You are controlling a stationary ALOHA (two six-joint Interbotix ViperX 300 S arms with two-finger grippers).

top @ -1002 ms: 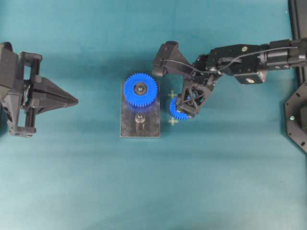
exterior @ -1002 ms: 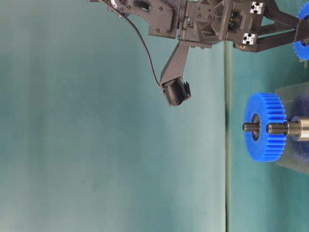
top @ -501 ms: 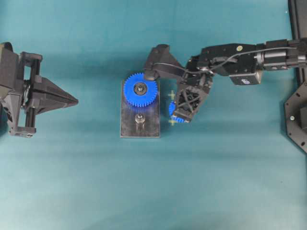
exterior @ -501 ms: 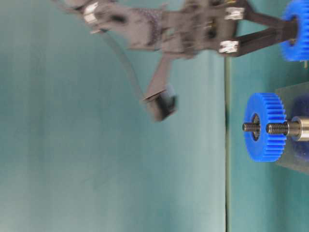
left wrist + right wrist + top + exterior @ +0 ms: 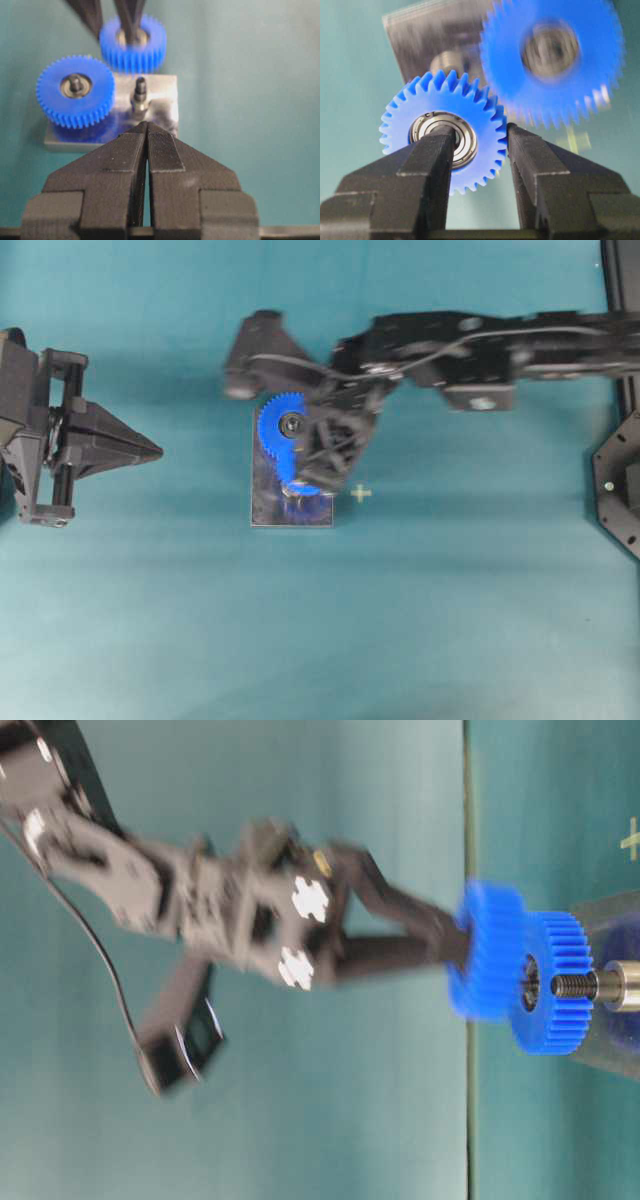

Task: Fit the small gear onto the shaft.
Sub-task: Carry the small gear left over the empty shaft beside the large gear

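Next, I let go of the small gear with my right gripper on the grey plate's bare shaft (image 5: 293,488) (image 5: 448,62), next to the larger gear. The small gear is still off to the side of that shaft, so it needs to move left over the tip and down first.
My right gripper (image 5: 318,462) is shut on the small gear (image 5: 442,135), with one finger in its metal hub and the other against its teeth. It holds the gear in the air over the grey plate (image 5: 270,512). In the table-level view the gear (image 5: 487,952) hangs just above the tip of the shaft (image 5: 600,985), apart from it and slightly off its line. In the left wrist view the shaft (image 5: 140,95) stands bare beside the larger gear (image 5: 75,90), with the small gear (image 5: 132,42) behind it. My left gripper (image 5: 150,450) is shut and empty, far left of the plate.
The larger gear (image 5: 280,425) sits on its own peg at the plate's far end, under my right arm. A yellow cross mark (image 5: 360,493) is on the table right of the plate. A black fixture (image 5: 620,480) stands at the right edge.
My right arm has swung left with the small gear, from beside the plate's right edge to over the plate and the shaft. The left arm has not moved.
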